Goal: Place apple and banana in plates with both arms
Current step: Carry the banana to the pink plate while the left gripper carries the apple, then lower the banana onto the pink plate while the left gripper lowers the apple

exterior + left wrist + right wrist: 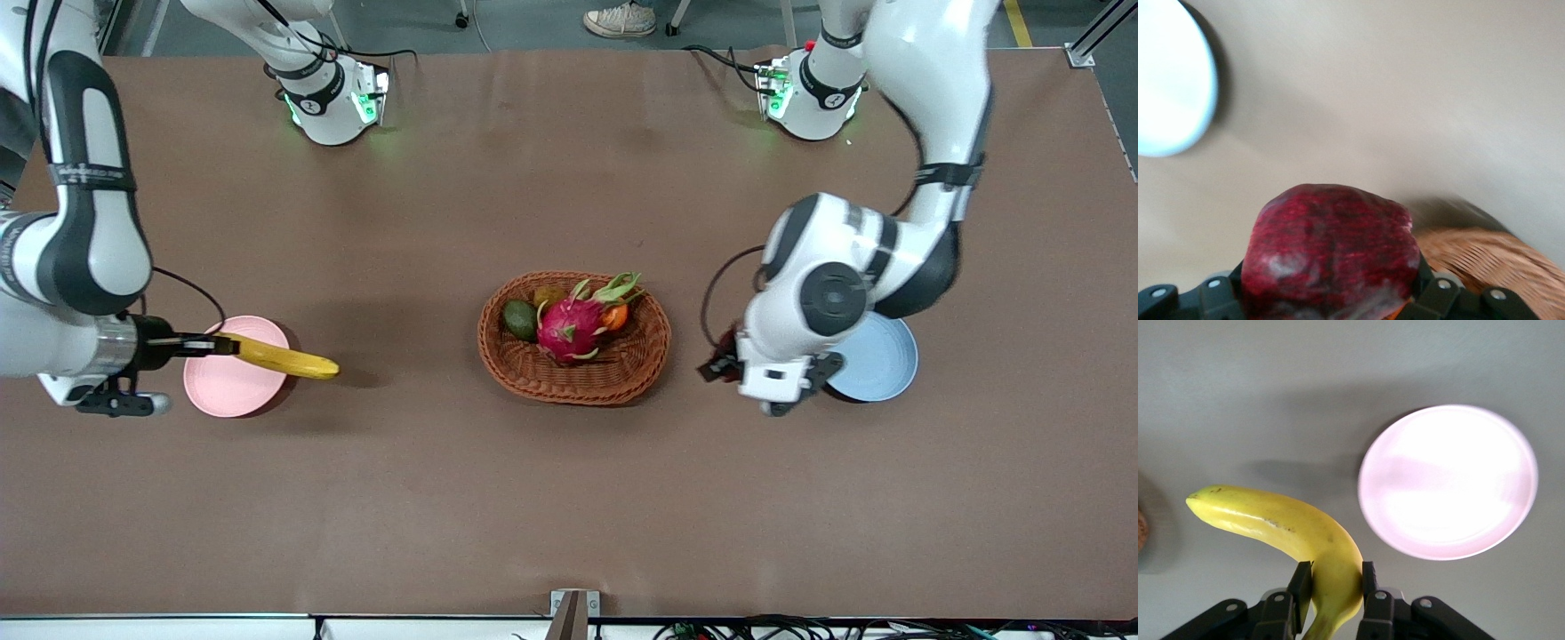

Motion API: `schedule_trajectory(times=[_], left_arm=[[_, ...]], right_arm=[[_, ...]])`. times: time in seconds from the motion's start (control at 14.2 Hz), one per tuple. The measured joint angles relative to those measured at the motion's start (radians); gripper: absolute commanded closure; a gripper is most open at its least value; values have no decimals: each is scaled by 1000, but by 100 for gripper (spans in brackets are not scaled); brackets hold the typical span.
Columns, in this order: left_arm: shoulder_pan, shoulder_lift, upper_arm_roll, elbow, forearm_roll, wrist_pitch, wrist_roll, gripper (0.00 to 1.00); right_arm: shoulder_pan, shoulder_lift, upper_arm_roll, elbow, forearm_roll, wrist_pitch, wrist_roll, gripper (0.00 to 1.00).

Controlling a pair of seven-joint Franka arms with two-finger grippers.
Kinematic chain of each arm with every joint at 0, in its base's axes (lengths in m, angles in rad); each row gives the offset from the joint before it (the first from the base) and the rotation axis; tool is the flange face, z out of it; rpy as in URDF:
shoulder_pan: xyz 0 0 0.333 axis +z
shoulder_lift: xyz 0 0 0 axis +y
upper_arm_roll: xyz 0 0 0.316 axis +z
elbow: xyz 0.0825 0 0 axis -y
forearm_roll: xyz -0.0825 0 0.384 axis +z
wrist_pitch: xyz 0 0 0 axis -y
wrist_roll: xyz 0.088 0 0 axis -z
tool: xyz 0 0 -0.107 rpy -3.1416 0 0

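Observation:
My right gripper is going to release the banana across the pale pink plate (219, 372) (1471, 477), with its stem over the plate's rim opposite the basket.
My right gripper (213, 344) is shut on the stem end of the yellow banana (289, 360) and holds it level above the pale pink plate (222, 387), with the banana's free end sticking out past the rim toward the basket. In the right wrist view the fingers (1300, 583) clamp the banana (1285, 527), and the pink plate (1448, 480) lies below. My left gripper (722, 363) is shut on the dark red apple (731, 341), in the air between the basket and the light blue plate (885, 364). The apple (1331, 250) fills the left wrist view, with the blue plate (1171, 80) to one side.
An oval brown wicker basket (613, 373) stands mid-table and holds a pink dragon fruit (569, 329), a green avocado (520, 320) and a small orange fruit (615, 316). Its rim also shows in the left wrist view (1491, 263). The left arm's wrist hangs over part of the blue plate.

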State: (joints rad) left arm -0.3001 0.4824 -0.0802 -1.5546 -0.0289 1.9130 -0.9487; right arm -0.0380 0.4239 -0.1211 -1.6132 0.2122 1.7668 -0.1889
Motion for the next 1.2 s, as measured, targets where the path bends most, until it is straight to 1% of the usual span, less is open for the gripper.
schedule_trajectory(times=[0.21,0.35,0.49,0.71,0.85,1.06,1.2], left_arm=[[138,-80,1,-144,41,36,177,38],[215,-106,0,-241,47,123,277,38],[268,-107,0,-324,47,236,357,38],[311,-102,0,-438,47,392,432,37],[324,-96,-1,-489,47,436,456,37],[336,-80,-1,-538,47,508,466,37],[336,-65,-1,-549,47,534,468,35]], right_arm=[[-84,13,0,-28,-3,59,-175,100],[-129,31,0,-61,-4,136,-292,100],[-175,70,0,-79,-4,211,-399,100],[-224,126,2,-81,9,288,-491,100],[-239,142,6,-80,49,304,-524,100],[-240,142,9,-76,86,303,-534,100],[-242,142,10,-74,142,300,-535,100]])
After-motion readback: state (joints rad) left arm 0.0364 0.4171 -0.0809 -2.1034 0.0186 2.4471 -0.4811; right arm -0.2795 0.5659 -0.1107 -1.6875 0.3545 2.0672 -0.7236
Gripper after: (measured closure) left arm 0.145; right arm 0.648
